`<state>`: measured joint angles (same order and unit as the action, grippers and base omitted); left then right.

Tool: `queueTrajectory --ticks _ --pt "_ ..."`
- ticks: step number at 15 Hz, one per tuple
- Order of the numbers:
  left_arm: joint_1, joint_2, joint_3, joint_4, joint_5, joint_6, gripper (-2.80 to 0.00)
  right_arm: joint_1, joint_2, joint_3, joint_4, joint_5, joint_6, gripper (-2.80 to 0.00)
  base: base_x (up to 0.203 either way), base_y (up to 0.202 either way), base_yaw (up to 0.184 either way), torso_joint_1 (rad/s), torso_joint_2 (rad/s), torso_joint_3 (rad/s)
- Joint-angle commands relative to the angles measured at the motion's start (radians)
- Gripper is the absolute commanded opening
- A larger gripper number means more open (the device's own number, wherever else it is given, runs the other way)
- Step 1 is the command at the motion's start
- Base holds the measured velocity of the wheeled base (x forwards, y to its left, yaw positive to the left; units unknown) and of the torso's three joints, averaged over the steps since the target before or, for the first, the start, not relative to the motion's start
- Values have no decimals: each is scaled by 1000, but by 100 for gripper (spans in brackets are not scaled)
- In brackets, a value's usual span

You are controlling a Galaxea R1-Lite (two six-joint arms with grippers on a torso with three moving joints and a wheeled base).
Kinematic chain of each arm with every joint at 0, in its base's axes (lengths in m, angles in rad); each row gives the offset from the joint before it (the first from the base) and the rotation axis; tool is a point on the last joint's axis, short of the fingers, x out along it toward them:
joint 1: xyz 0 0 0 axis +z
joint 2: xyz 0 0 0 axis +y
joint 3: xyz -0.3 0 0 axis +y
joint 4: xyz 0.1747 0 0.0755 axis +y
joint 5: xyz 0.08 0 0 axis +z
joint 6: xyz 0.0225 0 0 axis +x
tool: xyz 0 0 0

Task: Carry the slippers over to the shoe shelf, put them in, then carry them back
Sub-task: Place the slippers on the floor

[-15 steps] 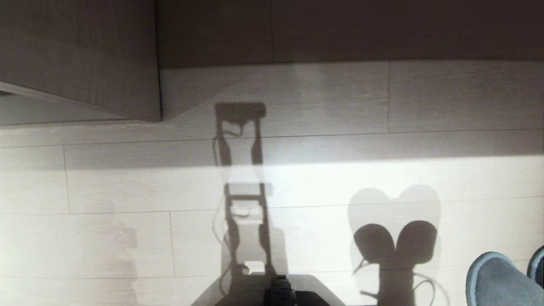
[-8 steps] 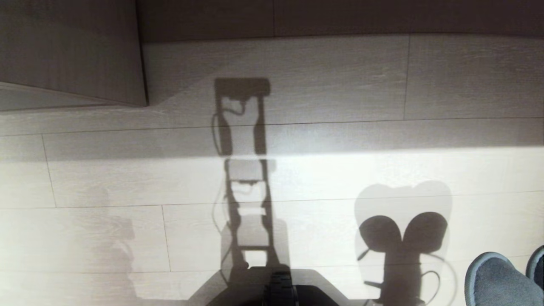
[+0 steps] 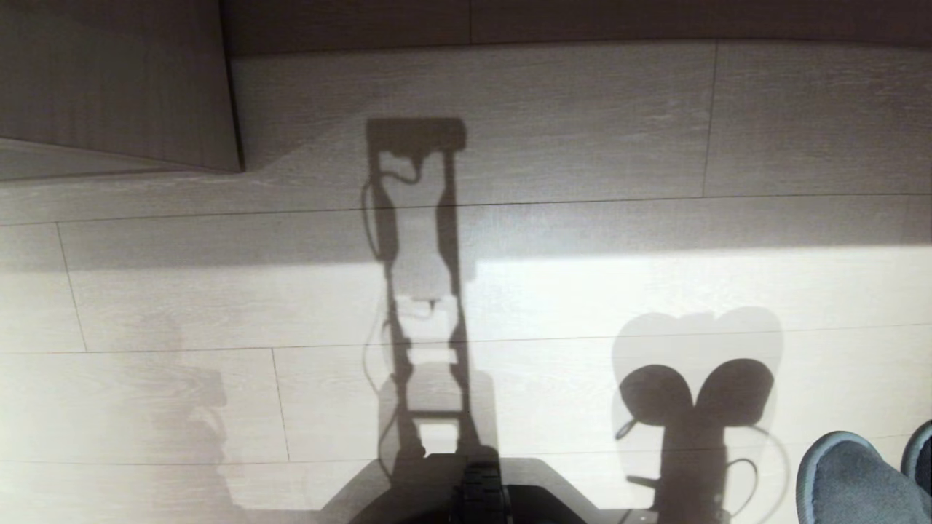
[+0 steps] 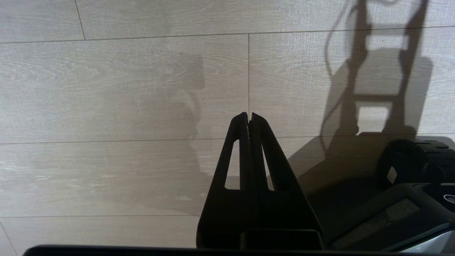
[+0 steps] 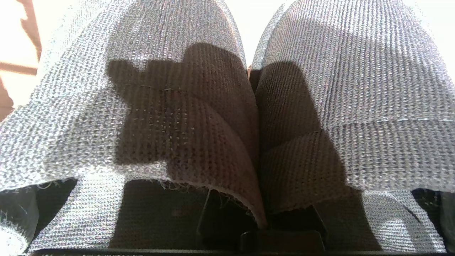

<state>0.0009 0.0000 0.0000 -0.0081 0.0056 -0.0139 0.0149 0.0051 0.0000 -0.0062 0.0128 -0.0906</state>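
The bright part of the floor (image 3: 705, 237) lies around the round-topped shadow. Next, I set the slippers down across the bright part's far edge with my right gripper.
The slippers show as two grey-blue toes at the near right of the head view, one (image 3: 848, 480) beside the other (image 3: 919, 455), hanging above the floor. In the right wrist view their knitted straps (image 5: 142, 106) (image 5: 355, 89) fill the picture, pressed side by side. My right gripper (image 5: 263, 227) is shut on the inner strap edges, its fingertips hidden under the fabric. My left gripper (image 4: 249, 117) hangs shut and empty over the floor beside the base. A brown wood-grain cabinet corner (image 3: 109, 80) stands at the far left; I cannot tell whether it is the shoe shelf.
Pale plank floor (image 3: 218, 306) stretches ahead, crossed by a bright band of light and my own shadows. A dark wall panel (image 3: 582, 18) runs along the far side. My black base (image 3: 480, 502) (image 4: 408, 167) sits at the near edge.
The whole head view has shifted: the cabinet corner and far wall slid up and left in the picture as the camera moved. The slippers stay in the same grip.
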Motion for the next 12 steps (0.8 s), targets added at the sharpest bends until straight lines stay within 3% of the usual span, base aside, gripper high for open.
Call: queueTrajectory --ticks 1,4,6,9,12 --pt "-1 -2 0 -1 1 3 -280 0 -1 0 -14 0 -3 -280 0 0 0 0 0 0" --pt "1 -2 0 -1 1 3 -280 0 6 -10 -29 5 -12 -280 0 0 0 0 0 0" --pt "-1 -2 0 -1 1 3 -280 1 82 -120 -31 11 -18 -280 0 0 0 0 0 0" --pt "1 -2 0 -1 1 3 -280 5 363 -287 -86 16 -21 -280 0 0 0 0 0 0" --pt "-1 -2 0 -1 1 3 -280 7 632 -399 -243 21 -39 -280 0 0 0 0 0 0"
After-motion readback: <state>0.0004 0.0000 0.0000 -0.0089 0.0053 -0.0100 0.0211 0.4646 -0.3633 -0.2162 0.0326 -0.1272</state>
